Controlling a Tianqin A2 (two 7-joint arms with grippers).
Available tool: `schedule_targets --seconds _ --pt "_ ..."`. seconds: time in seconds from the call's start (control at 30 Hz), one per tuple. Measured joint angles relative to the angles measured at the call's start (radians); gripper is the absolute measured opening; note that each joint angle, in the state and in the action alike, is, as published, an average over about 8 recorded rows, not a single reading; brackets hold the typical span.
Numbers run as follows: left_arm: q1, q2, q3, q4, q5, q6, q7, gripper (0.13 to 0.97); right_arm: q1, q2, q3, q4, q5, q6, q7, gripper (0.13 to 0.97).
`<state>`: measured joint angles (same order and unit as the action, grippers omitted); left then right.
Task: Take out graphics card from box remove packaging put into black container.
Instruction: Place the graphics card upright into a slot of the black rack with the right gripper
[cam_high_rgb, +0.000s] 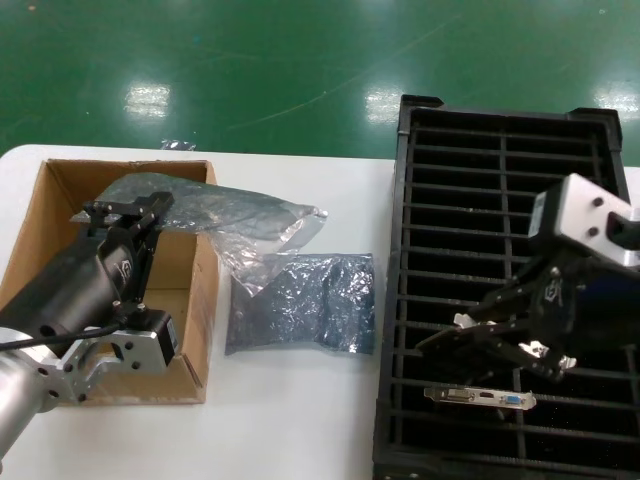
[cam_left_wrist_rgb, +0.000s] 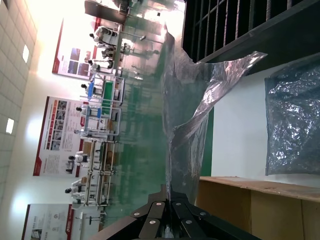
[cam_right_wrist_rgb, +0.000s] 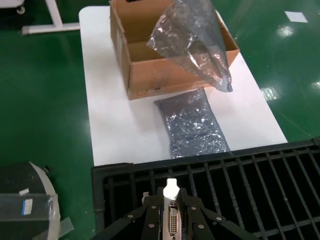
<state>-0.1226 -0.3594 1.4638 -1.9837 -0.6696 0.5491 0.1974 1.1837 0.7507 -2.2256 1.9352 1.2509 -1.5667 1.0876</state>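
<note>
My right gripper will release the graphics card, now over the near part of the black container, in the black container's slot (cam_high_rgb: 464, 366) just past the look-alike card.
My left gripper (cam_high_rgb: 125, 210) hangs over the brown cardboard box (cam_high_rgb: 60, 230) and is shut on the crinkly translucent packaging bag (cam_high_rgb: 215, 212), which trails over the box's right wall. The left wrist view shows the bag (cam_left_wrist_rgb: 187, 115) pinched between that gripper's closed tips (cam_left_wrist_rgb: 170, 194). My right gripper (cam_high_rgb: 462, 335) is over the near part of the black container (cam_high_rgb: 500, 130) and is shut on the graphics card. The right wrist view shows the card's silver bracket (cam_right_wrist_rgb: 172, 217) clamped in the gripper (cam_right_wrist_rgb: 171, 196), above the tray's slots (cam_right_wrist_rgb: 225, 175).
A second grey bag (cam_high_rgb: 300, 300) lies flat on the white table (cam_high_rgb: 300, 430) between box and tray. A look-alike card (cam_high_rgb: 480, 397) with a blue port sits in a near slot of the tray. Green floor surrounds the table; a round grey object (cam_right_wrist_rgb: 25, 200) stands beyond the table's edge.
</note>
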Motion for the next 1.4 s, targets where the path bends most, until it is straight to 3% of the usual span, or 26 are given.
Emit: schedule_targets --seconds 0.5,1.4 --pt "0.000 0.000 0.000 0.000 0.000 0.000 0.000 0.139 0.003 -0.058 -0.064 -0.036 -0.090 -0.003 -0.075 0.186" --pt "0.000 0.000 0.000 0.000 0.000 0.000 0.000 0.139 -0.007 -0.076 -0.113 -0.047 -0.149 -0.003 -0.146 0.186"
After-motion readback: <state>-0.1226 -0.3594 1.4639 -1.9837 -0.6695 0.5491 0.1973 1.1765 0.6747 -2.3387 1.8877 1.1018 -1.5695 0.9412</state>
